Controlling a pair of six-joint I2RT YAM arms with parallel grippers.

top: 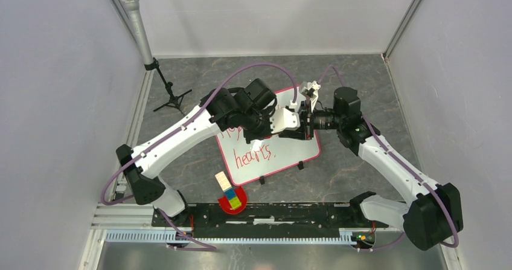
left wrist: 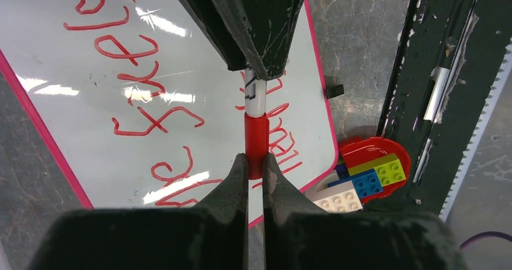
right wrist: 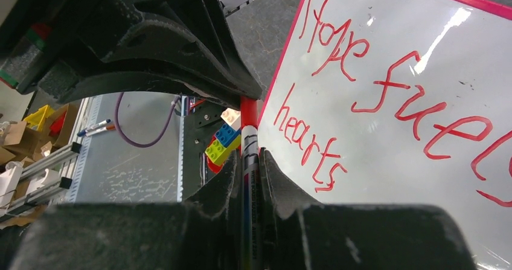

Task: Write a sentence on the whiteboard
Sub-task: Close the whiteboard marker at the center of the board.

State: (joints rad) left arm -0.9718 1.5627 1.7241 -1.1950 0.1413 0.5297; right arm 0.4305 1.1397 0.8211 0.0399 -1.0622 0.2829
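Observation:
Only the red cap's end is pinched, so my left gripper should open and take more of the cap (left wrist: 256, 135) before my right gripper releases the marker.
The whiteboard (top: 284, 156) lies tilted on the grey table, pink-bordered, with red writing that reads "hope fuels hearts"; it also shows in the left wrist view (left wrist: 121, 58) and the right wrist view (right wrist: 392, 58). Both grippers meet above the board. My left gripper (top: 297, 128) (left wrist: 255, 161) is shut on the red cap (left wrist: 255, 136) of a whiteboard marker. My right gripper (top: 311, 120) (right wrist: 249, 158) is shut on the marker's white printed barrel (right wrist: 249, 182), which also shows in the left wrist view (left wrist: 254, 98). The marker spans between the two grippers, above the board.
A red dish with several Lego bricks (top: 232, 199) (left wrist: 371, 170) (right wrist: 224, 143) sits by the board's near corner. A microphone on a small tripod (top: 163, 83) stands at the far left. Two black clips (top: 300, 165) sit on the board's near edge. The arms' black rail (top: 272, 212) runs along the front.

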